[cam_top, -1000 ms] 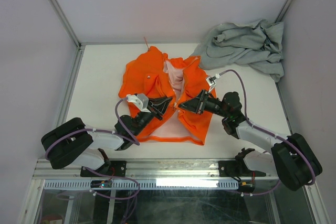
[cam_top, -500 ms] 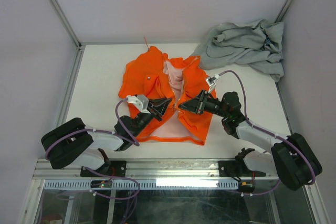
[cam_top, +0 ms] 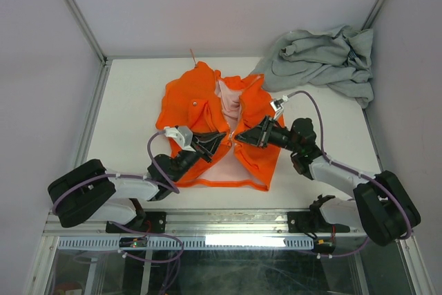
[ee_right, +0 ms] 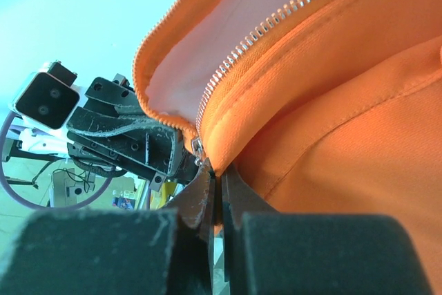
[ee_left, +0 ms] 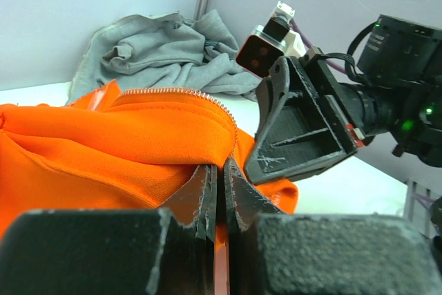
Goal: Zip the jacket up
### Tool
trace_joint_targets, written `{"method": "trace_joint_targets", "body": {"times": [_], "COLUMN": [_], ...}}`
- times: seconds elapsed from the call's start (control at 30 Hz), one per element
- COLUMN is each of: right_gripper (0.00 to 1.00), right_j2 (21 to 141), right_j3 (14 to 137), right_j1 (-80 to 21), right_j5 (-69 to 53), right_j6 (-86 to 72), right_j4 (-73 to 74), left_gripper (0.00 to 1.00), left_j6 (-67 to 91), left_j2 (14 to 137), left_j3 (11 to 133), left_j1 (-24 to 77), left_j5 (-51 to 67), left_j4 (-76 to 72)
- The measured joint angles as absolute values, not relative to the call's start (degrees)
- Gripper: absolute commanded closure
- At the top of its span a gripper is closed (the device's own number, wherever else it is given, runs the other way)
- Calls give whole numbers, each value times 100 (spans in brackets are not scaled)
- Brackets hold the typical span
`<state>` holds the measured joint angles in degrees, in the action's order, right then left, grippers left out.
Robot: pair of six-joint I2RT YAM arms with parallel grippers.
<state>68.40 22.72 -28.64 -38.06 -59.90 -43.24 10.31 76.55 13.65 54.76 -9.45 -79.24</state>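
The robot's left gripper crowds the metal zipper slider, so it should take the jacket's edge [cam_top: 225,148] just below the slider to leave room for the right gripper.
The orange jacket [cam_top: 207,112] lies open on the white table, pink lining [cam_top: 230,101] showing at its middle. My left gripper [cam_top: 222,139] is shut on the left front edge of the jacket [ee_left: 138,136], beside its zipper teeth [ee_left: 179,92]. My right gripper [cam_top: 239,139] is shut on the right front edge of the jacket [ee_right: 331,136], just by the metal zipper slider [ee_right: 198,148]. The two grippers face each other tip to tip, a small gap apart, near the lower part of the opening.
A crumpled light grey garment [cam_top: 321,56] lies at the table's back right corner; it also shows in the left wrist view [ee_left: 159,46]. White walls stand at the back and both sides. The jacket's hem [cam_top: 221,183] lies near the table's front edge.
The left arm has shifted slightly left and lower, its wrist moving down. Both grippers keep their hold on the jacket edges; the right arm has edged slightly up.
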Motion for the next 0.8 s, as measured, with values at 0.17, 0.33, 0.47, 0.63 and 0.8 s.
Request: {"method": "trace_joint_targets", "body": {"times": [0.17, 0.33, 0.47, 0.63, 0.8], "right_gripper": [100, 100, 100, 100, 100], "right_j2": [6921, 6928, 6930, 6989, 7063], "right_j3": [2473, 2685, 2733, 2742, 2797], "right_j1": [-2764, -2729, -2731, -2716, -2733], "right_j5": [-4014, -4313, -4451, -4480, -4445], "right_j6": [-5741, -5166, -4781, -4379, -3988], "right_j4": [-4246, -3997, -3900, -3795, -3463], "left_gripper": [100, 100, 100, 100, 100], "left_j6": [1398, 1946, 2403, 2998, 3848], "left_j2": [7408, 7000, 6720, 6657, 6650], "left_j3": [1337, 1367, 1385, 1594, 1640], "left_j1": [5476, 5470, 5463, 5240, 4716], "left_j5": [-869, -932, -965, -661, 62], "left_j4": [-7561, -6709, -6147, -5382, -4943]}}
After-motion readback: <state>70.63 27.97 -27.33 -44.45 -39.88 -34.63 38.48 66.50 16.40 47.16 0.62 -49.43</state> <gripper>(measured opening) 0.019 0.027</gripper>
